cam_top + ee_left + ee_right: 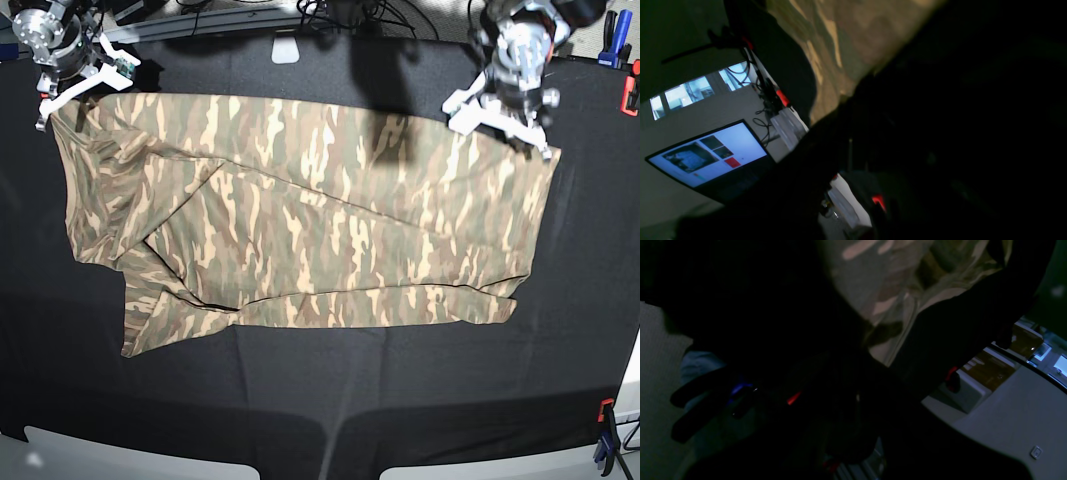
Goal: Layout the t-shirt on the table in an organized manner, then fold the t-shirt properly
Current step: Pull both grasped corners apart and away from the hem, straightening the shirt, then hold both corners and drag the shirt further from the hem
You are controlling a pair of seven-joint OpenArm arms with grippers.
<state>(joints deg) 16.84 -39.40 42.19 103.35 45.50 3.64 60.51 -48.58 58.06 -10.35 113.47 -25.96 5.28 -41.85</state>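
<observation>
The t-shirt's near edge is held by my left gripper short of its corner, so next I open that gripper and take the edge closer to the t-shirt's loose corner (553,155) before pulling back.
The camouflage t-shirt (300,220) lies spread wide across the black table (320,400), with folds and a turned-over flap at its lower left. My right gripper (62,98) is at the shirt's far left corner. My left gripper (500,120) is at its far right corner. Both look shut on the fabric edge, which runs straight between them. Both wrist views are very dark. Camouflage cloth fills the top of the left wrist view (840,40) and of the right wrist view (887,280), close to the jaws, whose outlines are lost in shadow.
Red and blue clamps (628,90) grip the table's right edge, and another clamp (605,440) sits at the near right corner. A white block (286,48) and cables lie at the far edge. A lit laptop (710,156) stands beyond the table.
</observation>
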